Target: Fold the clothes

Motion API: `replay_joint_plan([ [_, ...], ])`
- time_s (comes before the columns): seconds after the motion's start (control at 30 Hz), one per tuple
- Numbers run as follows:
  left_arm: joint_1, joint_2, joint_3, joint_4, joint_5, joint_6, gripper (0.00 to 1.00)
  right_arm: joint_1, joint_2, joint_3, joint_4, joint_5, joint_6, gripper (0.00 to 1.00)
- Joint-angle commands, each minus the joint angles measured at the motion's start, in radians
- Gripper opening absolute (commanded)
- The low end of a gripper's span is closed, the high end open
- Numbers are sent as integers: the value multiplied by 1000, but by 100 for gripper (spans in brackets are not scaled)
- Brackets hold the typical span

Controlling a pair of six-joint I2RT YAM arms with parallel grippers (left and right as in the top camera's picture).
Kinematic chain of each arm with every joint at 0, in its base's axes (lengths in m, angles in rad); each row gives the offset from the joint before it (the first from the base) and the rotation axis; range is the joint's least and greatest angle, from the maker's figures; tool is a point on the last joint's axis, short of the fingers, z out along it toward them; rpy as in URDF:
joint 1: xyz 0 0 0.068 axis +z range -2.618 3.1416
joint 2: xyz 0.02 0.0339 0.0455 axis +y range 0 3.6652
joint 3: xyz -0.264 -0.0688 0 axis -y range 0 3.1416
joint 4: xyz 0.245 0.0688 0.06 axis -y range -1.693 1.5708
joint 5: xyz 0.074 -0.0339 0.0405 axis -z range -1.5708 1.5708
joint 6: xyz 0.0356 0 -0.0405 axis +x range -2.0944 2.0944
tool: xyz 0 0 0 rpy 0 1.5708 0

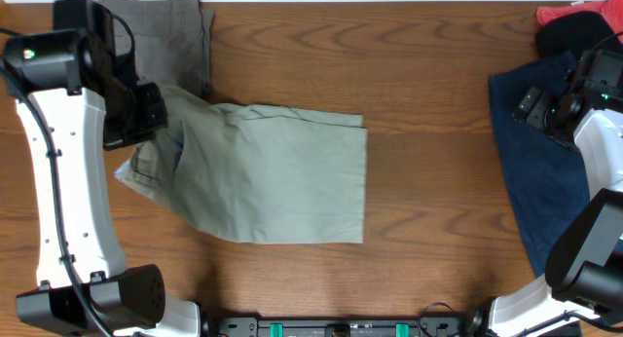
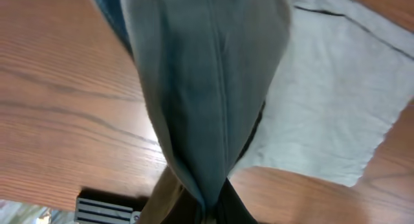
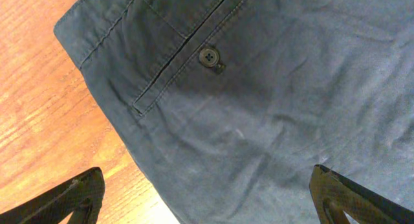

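My left gripper will set the fold of khaki cloth down on the flat end point(image 1: 358, 205) point(image 2: 367, 155) that faces the navy shorts.
The pale khaki shorts point(image 1: 273, 171) lie partly folded on the middle of the table. My left gripper point(image 1: 146, 113) is shut on their left end and lifts it, so the cloth point(image 2: 207, 88) hangs from the jaws point(image 2: 210, 214). The rest of the shorts point(image 2: 336, 114) lies flat beyond. Navy blue shorts point(image 1: 531, 171) lie at the right. My right gripper point(image 1: 540, 108) is open above them. Its fingers point(image 3: 207, 198) spread wide over the navy cloth point(image 3: 259, 107) with a buttoned pocket point(image 3: 208, 56).
A folded grey-khaki garment point(image 1: 170, 35) lies at the back left. A black garment point(image 1: 574, 30) and a red one point(image 1: 574, 11) lie at the back right corner. Bare wood table point(image 1: 428, 103) lies between the khaki and navy shorts.
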Motion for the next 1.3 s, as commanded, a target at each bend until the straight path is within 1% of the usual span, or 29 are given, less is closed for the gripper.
replay_joint_plan([
  [0.0,-24,1,17,-23,15,6,6,-1,-23,10,-1,6,-10,99],
  [0.13,-96,1,17,-22,21,4,6,-1,-23,10,-1,6,-10,99],
  [0.3,-224,1,11,-11,21,-24,6,-1,-23,10,-1,6,-10,99],
  [0.57,-386,1,-97,104,22,-101,6,-1,-23,10,-1,6,-10,99],
  [0.67,-435,1,-155,156,23,-110,6,-1,-23,10,-1,6,-10,99],
  [0.83,-499,2,-275,270,36,-150,6,-1,-23,10,-1,6,-10,99],
  [1.07,-554,2,-444,468,154,-152,6,-1,-23,10,-1,6,-10,99],
  [1.17,-576,1,-475,505,154,-150,6,-1,-23,10,-1,6,-10,99],
  [1.27,-598,1,-479,514,160,-122,6,-1,-23,10,-1,6,-10,99],
])
